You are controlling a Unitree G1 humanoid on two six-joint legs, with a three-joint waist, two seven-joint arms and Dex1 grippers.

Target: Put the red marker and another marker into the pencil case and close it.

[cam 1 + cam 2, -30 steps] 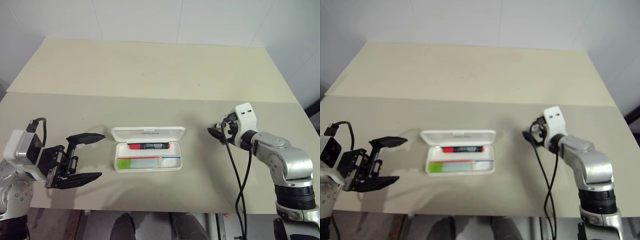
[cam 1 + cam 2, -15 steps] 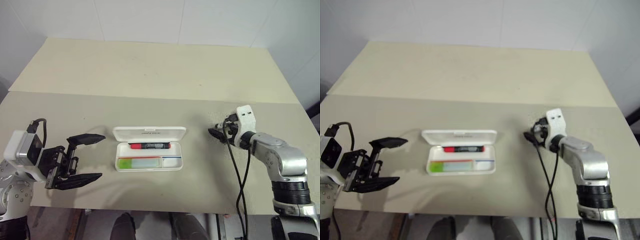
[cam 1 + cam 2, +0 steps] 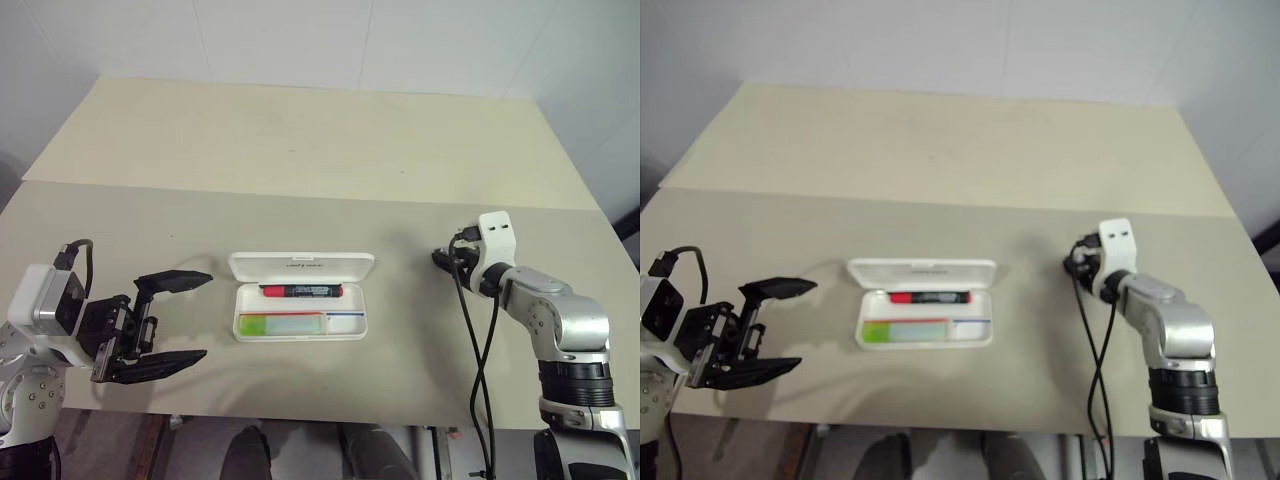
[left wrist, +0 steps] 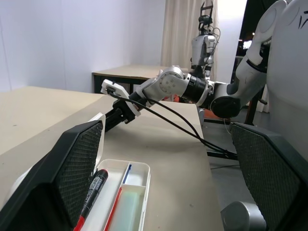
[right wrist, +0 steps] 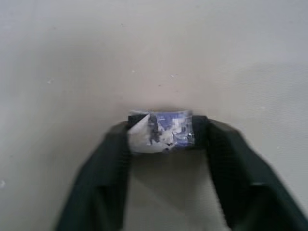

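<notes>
The robot's right gripper should release the small white-and-blue piece in the empty compartment (image 3: 348,324) beside the light green marker.
The white pencil case (image 3: 300,268) lies open mid-table, lid folded back. Inside, the red marker (image 3: 300,291) with its black barrel rests in the far row. The light green marker (image 3: 258,324) lies in the near row. My left gripper (image 3: 203,314) hovers left of the case, open, its fingers pointing toward it with nothing between them. To the right of the case, my right gripper (image 3: 440,258) sits low over the table. In the right wrist view its fingertips (image 5: 120,137) press both ends of a small white-and-blue piece (image 5: 161,131).
Two cream tabletops meet at a seam (image 3: 300,190) behind the case. A black cable (image 3: 478,360) hangs from my right wrist past the table's front edge (image 3: 330,418). In the left wrist view another table (image 4: 130,72) and a second robot stand in the background.
My right gripper's fingers have drawn together from wide apart onto the small piece. The left gripper, case and markers stay put; the head camera shifted slightly.
</notes>
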